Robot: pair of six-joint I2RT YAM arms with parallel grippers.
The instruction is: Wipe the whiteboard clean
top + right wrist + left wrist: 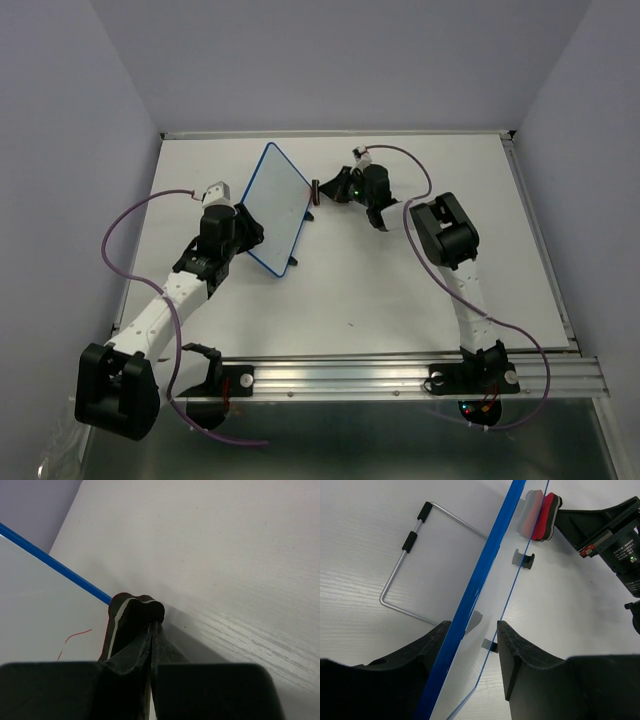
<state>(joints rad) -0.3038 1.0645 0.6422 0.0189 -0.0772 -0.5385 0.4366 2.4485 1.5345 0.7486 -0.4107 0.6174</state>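
The eraser's black side is pinched in my right gripper and its red side faces the whiteboard, so I should lay the eraser down red side up and grip its long sides (548, 518).
The whiteboard (277, 205), white with a thin blue rim, stands tilted on the table at the back left. My left gripper (249, 223) is part open around its left edge. In the left wrist view the blue rim (485, 575) runs between the fingers (520, 650) of that gripper (470, 627). My right gripper (326, 190) is shut beside the black-and-red eraser (314, 192), near the board's right edge. The eraser (129, 617) is outside the right gripper (152, 625). A faint red scribble (75, 635) shows on the board's face (40, 600). The eraser (545, 515) also shows in the left wrist view.
The board's bent wire stand (402, 575) with black sleeves lies on the table behind the board. The right arm's wrist (615, 535) is close on the board's far side. The table's metal rail (400, 375) runs along the near edge. Purple walls surround the table.
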